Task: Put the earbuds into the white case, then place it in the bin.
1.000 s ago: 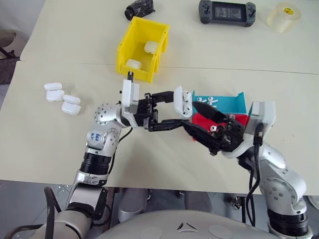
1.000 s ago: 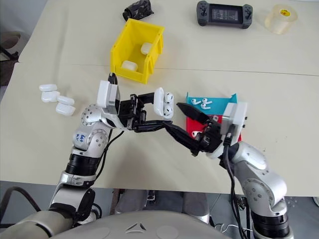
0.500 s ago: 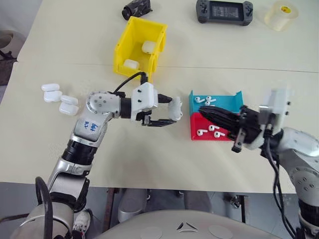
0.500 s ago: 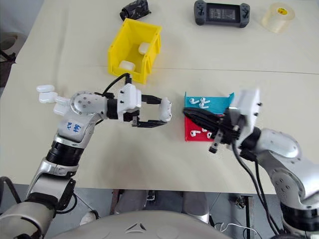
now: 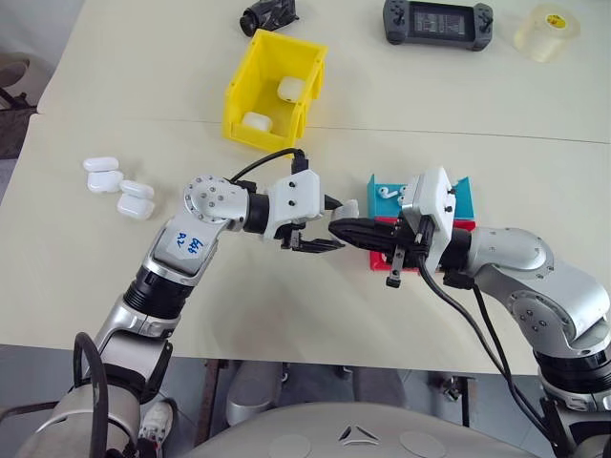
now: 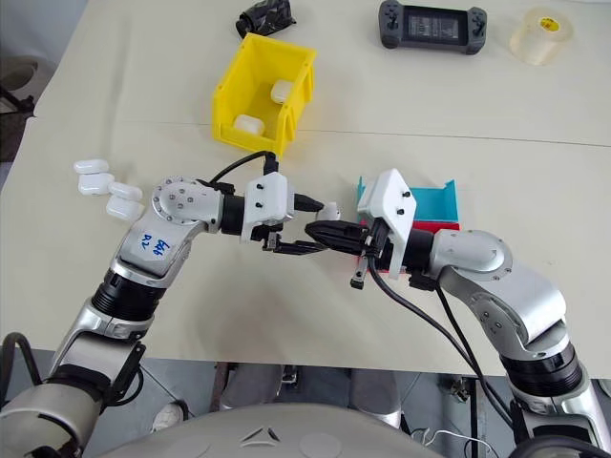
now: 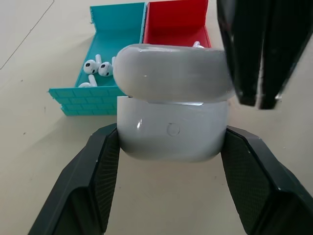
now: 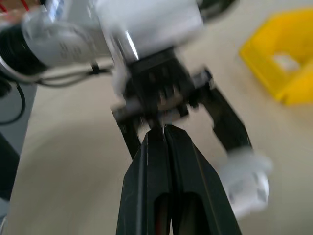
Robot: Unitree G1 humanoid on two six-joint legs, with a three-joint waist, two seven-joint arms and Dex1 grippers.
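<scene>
Next, my left gripper releases the white case in the yellow bin (image 5: 284, 113), just in front of the farther white case.
My left gripper (image 7: 172, 147) is shut on the white case (image 7: 171, 132), one finger on each side, and holds it above the table. The case's lid still stands open. My right gripper (image 8: 164, 129) is shut with nothing seen between its fingers, and its tips sit right beside the case (image 5: 350, 207), by the lid. Loose earbuds (image 7: 98, 68) lie in a teal tray (image 7: 105, 93) just right of the case. The yellow bin (image 5: 272, 91) stands farther back on the left with two white cases in it.
A red tray (image 7: 176, 22) adjoins the teal one, under my right arm. Several spare white cases (image 5: 119, 186) lie at the left. At the table's far edge are a black handheld console (image 5: 437, 21), a tape roll (image 5: 546, 31) and a small black object (image 5: 269, 13).
My right gripper has shut and swung left, from over the trays to the case. The left gripper turned and sank slightly with the case, whose lid stayed open.
</scene>
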